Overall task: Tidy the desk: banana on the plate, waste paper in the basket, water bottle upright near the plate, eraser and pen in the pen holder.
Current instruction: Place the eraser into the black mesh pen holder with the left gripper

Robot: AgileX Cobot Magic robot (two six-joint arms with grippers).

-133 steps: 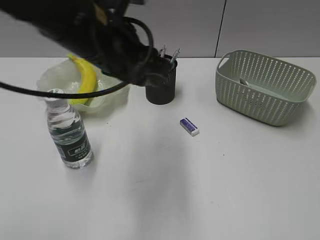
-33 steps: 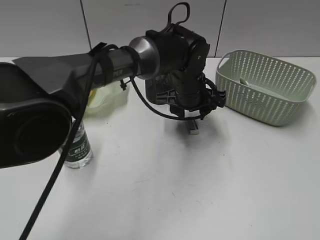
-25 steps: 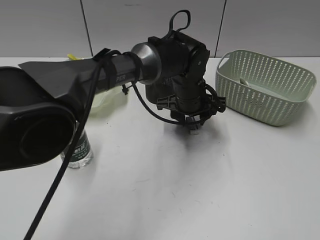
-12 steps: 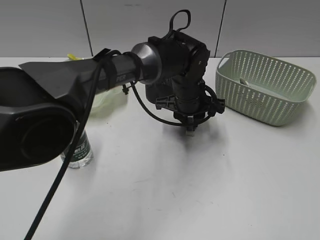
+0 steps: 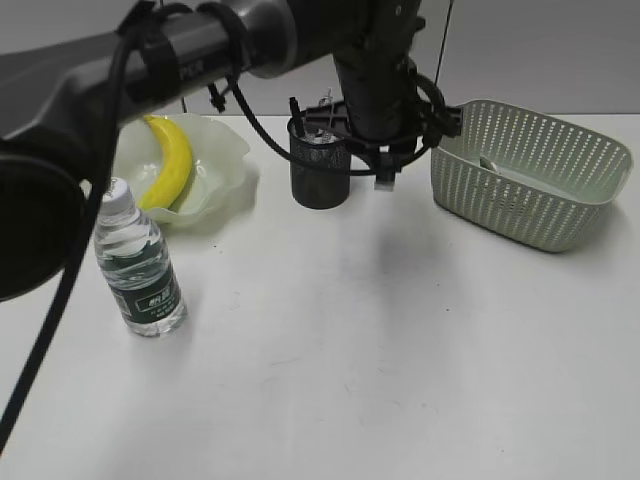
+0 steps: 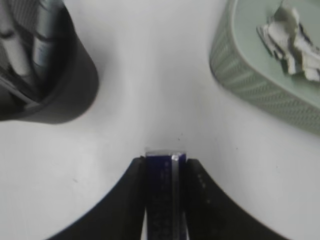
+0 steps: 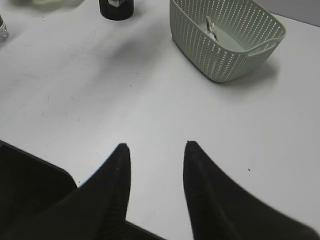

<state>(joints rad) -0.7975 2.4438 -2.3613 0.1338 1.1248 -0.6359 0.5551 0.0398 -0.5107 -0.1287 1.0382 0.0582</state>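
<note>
My left gripper is to let go of the blue-and-white eraser, setting it free among the pens inside the black mesh pen holder (image 5: 315, 145) (image 6: 30, 70).
My left gripper (image 5: 384, 178) (image 6: 165, 162) is shut on the blue-and-white eraser (image 6: 165, 190) and holds it above the desk (image 5: 380, 340), between the black mesh pen holder (image 5: 320, 170) (image 6: 50, 65) and the sage green basket (image 5: 530, 170) (image 6: 265, 85). Pens stand in the pen holder. The waste paper (image 6: 295, 40) (image 7: 211, 27) lies in the basket. The banana (image 5: 170, 160) lies in the pale green plate (image 5: 215, 190). The water bottle (image 5: 138, 265) stands upright in front of the plate. My right gripper (image 7: 154, 147) is open and empty, well above the desk's near side.
The left arm reaches across the top of the exterior view. The basket (image 7: 225, 40) and the pen holder (image 7: 116, 7) show far off in the right wrist view.
My left gripper closed on the eraser on the desk and has lifted it up and back, level with the pen holder's rim. The plate and banana are uncovered again.
</note>
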